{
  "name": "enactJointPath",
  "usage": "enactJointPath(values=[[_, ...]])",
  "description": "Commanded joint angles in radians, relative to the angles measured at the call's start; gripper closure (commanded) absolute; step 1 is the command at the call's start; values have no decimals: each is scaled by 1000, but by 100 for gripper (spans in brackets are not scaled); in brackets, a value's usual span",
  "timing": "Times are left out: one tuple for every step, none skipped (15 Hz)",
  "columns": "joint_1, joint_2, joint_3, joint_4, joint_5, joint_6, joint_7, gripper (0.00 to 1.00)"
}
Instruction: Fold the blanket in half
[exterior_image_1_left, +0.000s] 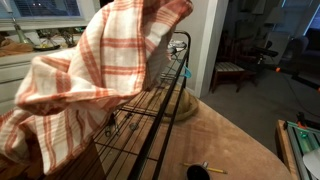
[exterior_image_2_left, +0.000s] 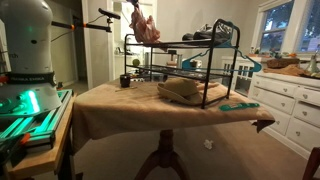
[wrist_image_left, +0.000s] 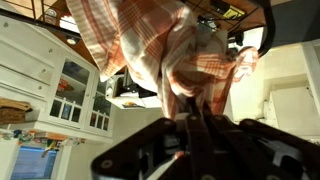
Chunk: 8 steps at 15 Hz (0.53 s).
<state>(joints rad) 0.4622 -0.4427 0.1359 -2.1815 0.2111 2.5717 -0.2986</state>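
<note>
Next, I let go of the blanket's gathered fold and leave it in a heap on the near end of the black wire rack (exterior_image_1_left: 84, 107).
The blanket (exterior_image_2_left: 144, 27), cream-white with orange-red plaid, hangs bunched in the air above the black wire rack. It fills the upper left of an exterior view (exterior_image_1_left: 100, 70), draping over the rack's near end. My gripper (wrist_image_left: 190, 118) is shut on a fold of the blanket (wrist_image_left: 165, 50), which spreads away from the fingertips in the wrist view. In an exterior view the gripper (exterior_image_2_left: 135, 8) sits at the top of the hanging cloth. It is out of frame above the blanket in the close exterior view.
The black wire rack (exterior_image_2_left: 190, 45) stands on a table with a tan cover (exterior_image_2_left: 120, 105). A tan hat (exterior_image_2_left: 180, 90) and a dark mug (exterior_image_2_left: 125, 80) lie on it, and teal hangers hang from the top of the rack. White cabinets (exterior_image_2_left: 290, 100) stand beside it.
</note>
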Motion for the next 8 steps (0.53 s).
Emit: enactJointPath(values=[[-19, -31, 12, -12, 6, -23, 21, 99], [-13, -40, 7, -13, 16, -34, 17, 99], [-10, -52, 6, -16, 17, -37, 12, 99], [-8, -63, 5, -18, 18, -43, 10, 99], [-6, -73, 4, -19, 20, -48, 8, 99], [-6, -83, 4, -21, 17, -52, 9, 99], [-4, -95, 2, -22, 19, -60, 9, 99], [-6, -106, 1, -23, 17, -68, 10, 99]])
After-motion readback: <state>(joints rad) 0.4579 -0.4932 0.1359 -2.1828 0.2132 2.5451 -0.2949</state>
